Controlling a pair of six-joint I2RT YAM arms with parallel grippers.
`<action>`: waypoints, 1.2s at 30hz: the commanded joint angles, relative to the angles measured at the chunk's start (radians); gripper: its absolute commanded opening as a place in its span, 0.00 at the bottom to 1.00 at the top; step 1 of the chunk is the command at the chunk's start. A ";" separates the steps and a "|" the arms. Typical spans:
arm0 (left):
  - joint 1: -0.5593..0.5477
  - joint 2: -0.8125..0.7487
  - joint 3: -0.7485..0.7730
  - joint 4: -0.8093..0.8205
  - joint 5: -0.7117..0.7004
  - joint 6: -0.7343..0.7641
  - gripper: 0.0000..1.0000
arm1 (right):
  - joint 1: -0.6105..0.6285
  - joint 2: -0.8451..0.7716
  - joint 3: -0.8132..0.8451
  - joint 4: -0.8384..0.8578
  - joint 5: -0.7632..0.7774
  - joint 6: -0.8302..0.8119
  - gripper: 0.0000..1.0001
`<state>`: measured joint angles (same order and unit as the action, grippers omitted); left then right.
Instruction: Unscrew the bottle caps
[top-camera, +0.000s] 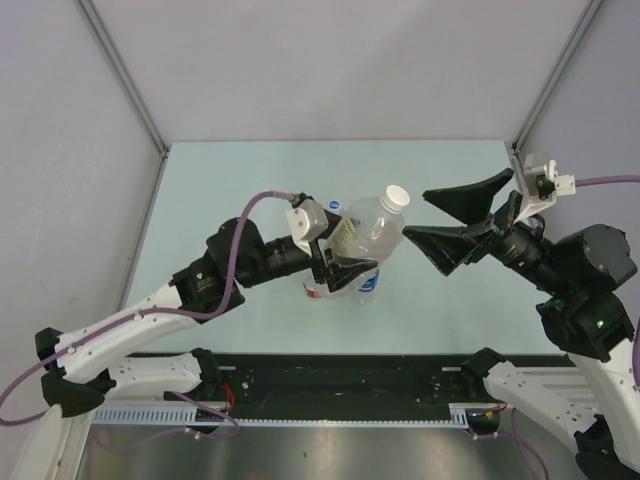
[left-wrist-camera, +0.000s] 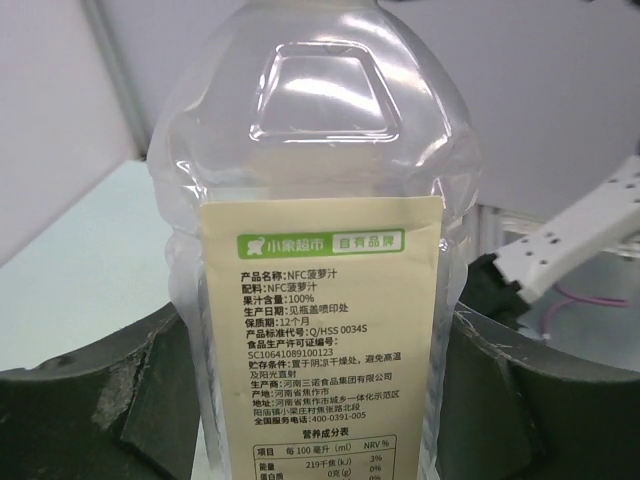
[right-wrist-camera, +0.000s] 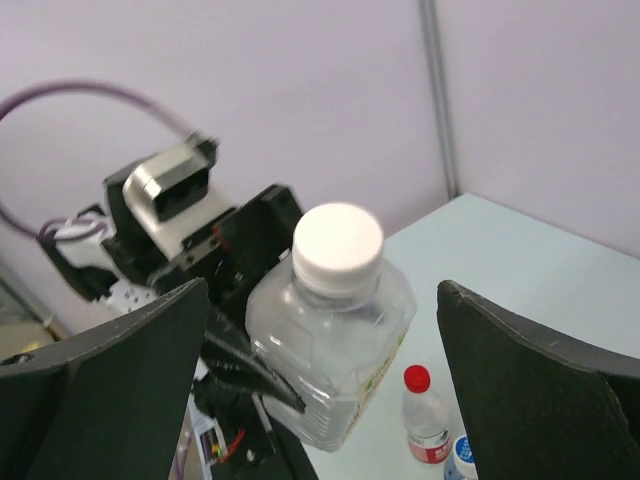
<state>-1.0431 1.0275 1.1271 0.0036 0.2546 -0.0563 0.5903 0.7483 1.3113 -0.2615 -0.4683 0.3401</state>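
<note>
Next, I bring my right gripper to close on the sides of the white cap (top-camera: 397, 198) (right-wrist-camera: 338, 252) of the large clear bottle that my left gripper is holding.
My left gripper (top-camera: 338, 262) is shut on the body of the large clear bottle (top-camera: 365, 235) with the yellowish label (left-wrist-camera: 322, 320) and holds it off the table, tilted with its neck to the right. Its dark fingers (left-wrist-camera: 90, 410) press both sides of the bottle. The white cap (top-camera: 397, 197) is on the neck. My right gripper (top-camera: 416, 215) is open just right of the cap, not touching it. In the right wrist view the white cap (right-wrist-camera: 338, 240) sits between the spread fingers (right-wrist-camera: 540, 370).
A small red-capped, red-labelled bottle (right-wrist-camera: 424, 415) stands on the table beneath the held bottle, with a blue cap (right-wrist-camera: 462, 455) beside it. From above, a blue cap (top-camera: 332, 208) and a blue-labelled bottle (top-camera: 367, 283) show around the large bottle. Grey walls enclose the table.
</note>
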 joint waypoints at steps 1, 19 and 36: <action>-0.086 0.008 0.034 -0.008 -0.438 0.142 0.00 | 0.011 -0.015 -0.021 0.062 0.267 0.141 1.00; -0.304 0.144 0.040 0.153 -0.920 0.360 0.00 | 0.085 0.094 -0.024 0.045 0.503 0.303 0.98; -0.313 0.148 0.045 0.150 -0.914 0.378 0.00 | 0.103 0.122 -0.024 0.024 0.520 0.274 0.67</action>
<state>-1.3491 1.1820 1.1278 0.1032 -0.6365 0.2962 0.6865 0.8734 1.2785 -0.2604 0.0341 0.6258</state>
